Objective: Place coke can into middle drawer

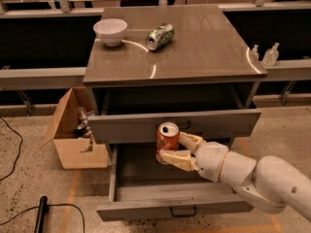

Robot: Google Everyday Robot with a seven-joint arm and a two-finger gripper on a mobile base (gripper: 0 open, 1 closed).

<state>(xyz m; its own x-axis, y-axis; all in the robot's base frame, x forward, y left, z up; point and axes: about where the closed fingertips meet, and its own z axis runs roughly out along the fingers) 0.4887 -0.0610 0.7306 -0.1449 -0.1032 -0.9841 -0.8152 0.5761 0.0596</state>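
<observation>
Next, my gripper lets go of the coke can on the middle drawer's bottom (158, 178), between that drawer's front with the handle and the upper drawer.
The coke can (167, 139) is red with a silver top and stands upright in my gripper (171, 146), which is shut on it. The beige fingers (176, 159) clasp its right side and base, and the white arm comes in from the lower right. The can hangs in front of the upper drawer front (131, 127), above the inside of the middle drawer (146, 191), which is pulled far out below it. The can is not touching the drawer floor. The middle drawer's front with its dark handle (183, 211) is nearest to me.
On the cabinet top (204, 47) stand a white bowl (110, 30) and a green and silver can (160, 36) on its side. An open cardboard box (73, 140) sits left of the cabinet. Two small bottles (270, 55) stand at the right. A black cable and a black rod-like thing (40, 215) lie on the floor at left.
</observation>
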